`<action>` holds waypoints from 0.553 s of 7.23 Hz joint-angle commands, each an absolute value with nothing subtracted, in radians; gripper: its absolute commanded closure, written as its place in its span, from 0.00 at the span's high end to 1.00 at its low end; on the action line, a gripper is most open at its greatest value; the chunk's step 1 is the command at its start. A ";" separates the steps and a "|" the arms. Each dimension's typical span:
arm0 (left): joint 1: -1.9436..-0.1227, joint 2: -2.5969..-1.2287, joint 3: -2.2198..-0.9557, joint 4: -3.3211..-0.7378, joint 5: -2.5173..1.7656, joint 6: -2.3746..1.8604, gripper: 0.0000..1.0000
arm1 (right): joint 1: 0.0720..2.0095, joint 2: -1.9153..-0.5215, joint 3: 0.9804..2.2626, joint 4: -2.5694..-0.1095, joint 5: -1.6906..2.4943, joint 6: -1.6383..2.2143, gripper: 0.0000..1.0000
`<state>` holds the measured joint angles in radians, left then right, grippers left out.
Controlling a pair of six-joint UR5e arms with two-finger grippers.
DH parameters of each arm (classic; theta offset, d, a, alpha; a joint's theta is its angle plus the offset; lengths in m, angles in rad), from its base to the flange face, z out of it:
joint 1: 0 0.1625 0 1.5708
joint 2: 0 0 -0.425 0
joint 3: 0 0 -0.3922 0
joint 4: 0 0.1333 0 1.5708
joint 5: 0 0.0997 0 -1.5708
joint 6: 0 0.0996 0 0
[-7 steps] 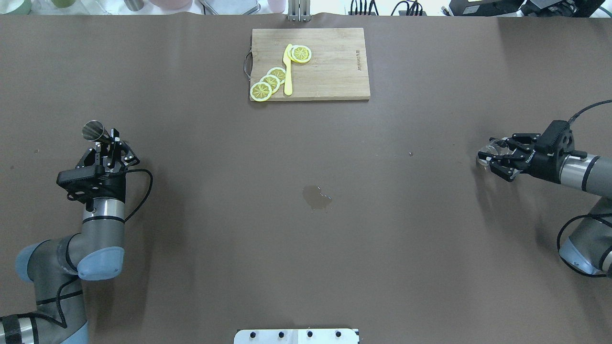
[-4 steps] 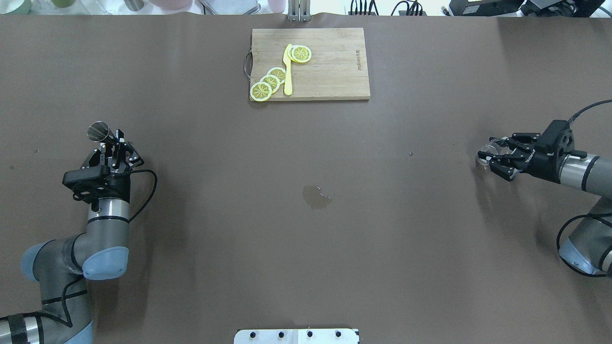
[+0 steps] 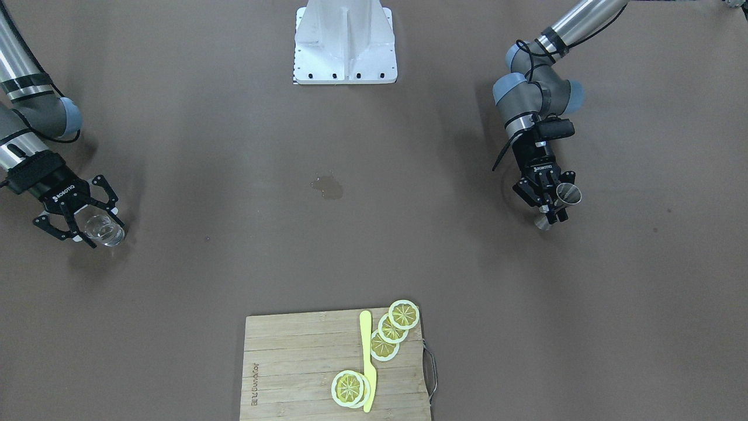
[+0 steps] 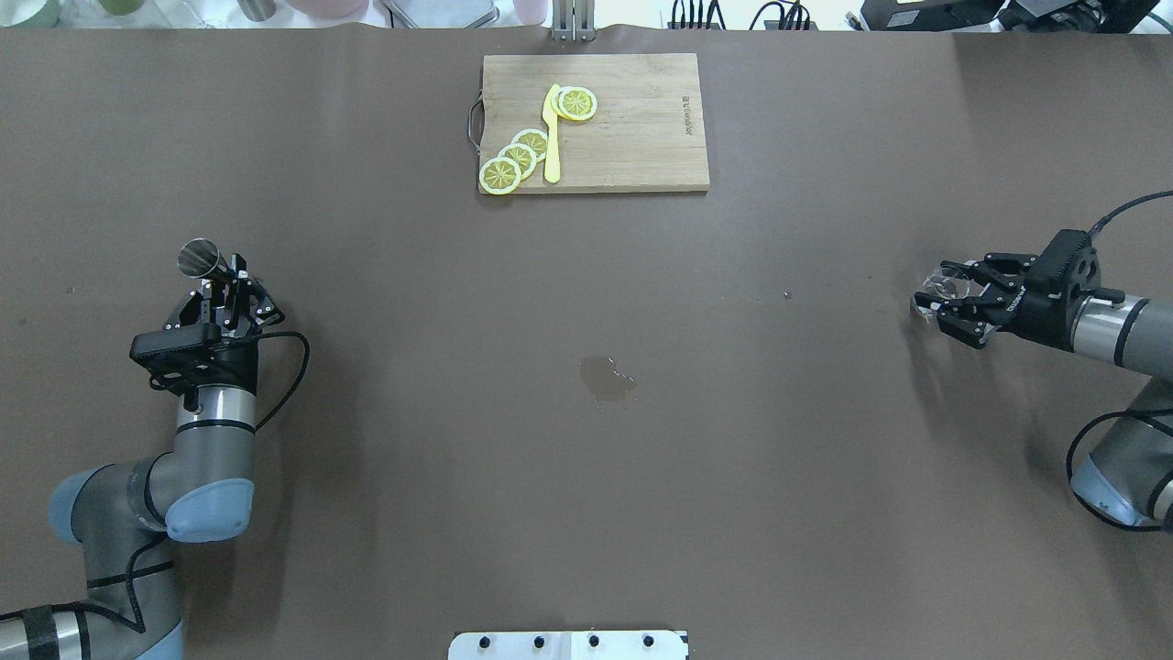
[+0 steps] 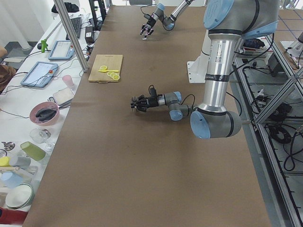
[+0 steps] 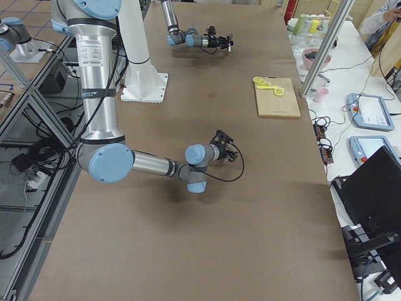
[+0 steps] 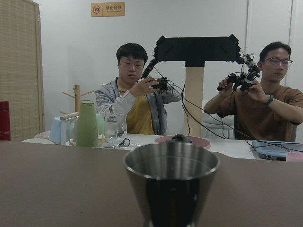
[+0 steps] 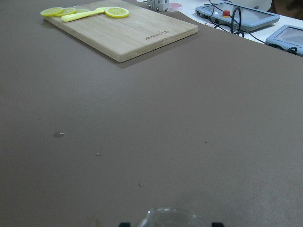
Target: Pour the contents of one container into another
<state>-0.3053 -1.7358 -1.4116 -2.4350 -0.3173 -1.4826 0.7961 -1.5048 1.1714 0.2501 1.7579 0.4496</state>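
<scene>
My left gripper needs to set the steel jigger, now held upright just above the table, down and let go of it on the bare table, a bit nearer to the wet spill (image 3: 520,230).
The steel jigger (image 4: 196,258) is upright at the table's left, held at its narrow waist by my left gripper (image 4: 220,271), which is shut on it. Seen from the front, the jigger (image 3: 567,195) sits in the left gripper (image 3: 552,209) just above the table. Its round mouth (image 7: 171,163) shows at the lower middle of the left wrist view. At the far right, the small clear glass (image 4: 944,285) sits between the fingers of my right gripper (image 4: 937,298), which is closed on its sides. The front view shows the glass (image 3: 107,230) in the right gripper (image 3: 99,229). Only its rim (image 8: 171,216) shows in the right wrist view.
A wooden cutting board (image 4: 632,137) at the far middle holds lemon slices (image 4: 518,158) and a yellow knife (image 4: 552,137). A small wet spill (image 4: 607,379) marks the table's centre. The white base plate (image 4: 568,644) is at the near edge. Two people sit beyond the table.
My left arm has carried the jigger a little to the right and forward. The right gripper with the glass has barely shifted.
</scene>
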 commanded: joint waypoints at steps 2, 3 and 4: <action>-0.299 -1.743 -1.407 -2.419 -0.316 -1.482 0.00 | 0.798 -1.506 1.181 0.250 1.758 0.451 0.98; -0.299 -1.740 -1.407 -2.419 -0.316 -1.482 0.00 | 0.799 -1.508 1.189 0.250 1.761 0.460 0.99; -0.299 -1.741 -1.405 -2.419 -0.316 -1.482 0.00 | 0.804 -1.509 1.201 0.249 1.764 0.463 0.99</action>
